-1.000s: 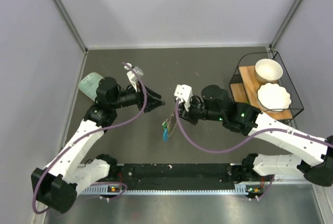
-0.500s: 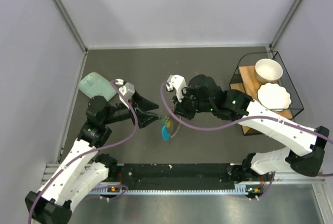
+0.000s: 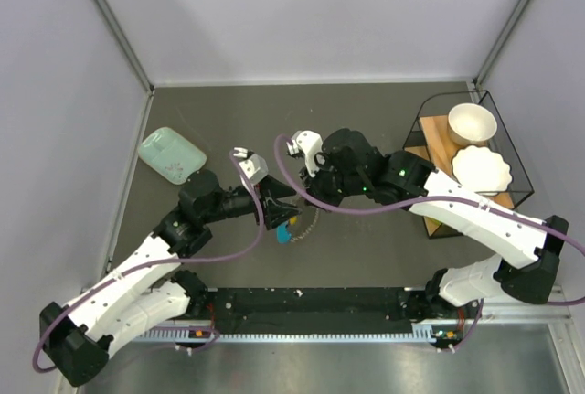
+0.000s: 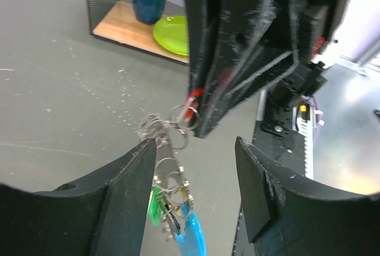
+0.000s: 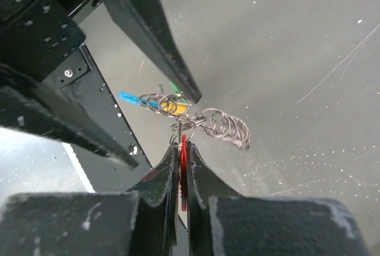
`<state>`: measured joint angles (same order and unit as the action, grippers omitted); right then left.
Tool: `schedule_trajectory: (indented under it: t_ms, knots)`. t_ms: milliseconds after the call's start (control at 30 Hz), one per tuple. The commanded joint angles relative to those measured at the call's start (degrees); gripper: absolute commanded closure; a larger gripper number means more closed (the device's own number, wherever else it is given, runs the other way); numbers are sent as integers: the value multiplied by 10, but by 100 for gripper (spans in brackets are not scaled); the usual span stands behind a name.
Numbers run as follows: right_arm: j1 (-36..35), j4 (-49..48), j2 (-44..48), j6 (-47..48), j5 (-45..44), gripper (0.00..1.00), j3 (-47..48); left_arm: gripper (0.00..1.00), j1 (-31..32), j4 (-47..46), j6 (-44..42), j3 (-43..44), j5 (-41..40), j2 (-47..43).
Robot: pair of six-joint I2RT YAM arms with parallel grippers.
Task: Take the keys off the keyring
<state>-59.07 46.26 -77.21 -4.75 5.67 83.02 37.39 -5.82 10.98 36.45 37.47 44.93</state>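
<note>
The hanging rings are close to one finger of my left gripper, so it should center on them and pinch the ring (image 4: 179, 135) below the red key.
My right gripper (image 3: 297, 195) is shut on the red head of a key (image 5: 183, 170) and holds the bunch in the air. From it hang several metal rings (image 5: 172, 104), a green-headed key (image 4: 155, 205) and a blue-headed key (image 4: 193, 235), which also shows in the top view (image 3: 285, 232). The pale fan-shaped piece is not clearly visible. My left gripper (image 4: 196, 164) is open. Its left finger (image 4: 127, 190) is right next to the rings, and the bunch hangs between the two fingers. In the right wrist view my right gripper (image 5: 183, 146) pinches the red key edge-on.
A mint-green flat box (image 3: 171, 154) lies at the far left. A black wire rack (image 3: 512, 152) with a bowl and a plate stands at the right; the left wrist view shows its shelf (image 4: 127, 27). The black base rail (image 3: 311, 303) runs along the near edge.
My left arm has swung right and toward the near edge, bringing its open fingers around the hanging bunch. My right gripper has shifted slightly left with the keys still in it.
</note>
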Motion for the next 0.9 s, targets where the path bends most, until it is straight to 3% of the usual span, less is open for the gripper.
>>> schedule_trajectory:
  t_ms: [0, 267, 633, 867]
  knots:
    - [4, -15, 13, -11, 1, 100, 29, 40, 8, -21, -31, 33, -78, 9]
    - [4, -15, 28, -4, 0, 100, 20, 46, 11, -31, -49, 25, -121, -5]
    - [4, -16, 28, 5, 8, 100, 19, 40, 11, -10, -105, 20, 16, -25]
    - [4, -17, 33, 8, 12, 100, 17, 41, 11, 38, -152, 43, 18, -19]
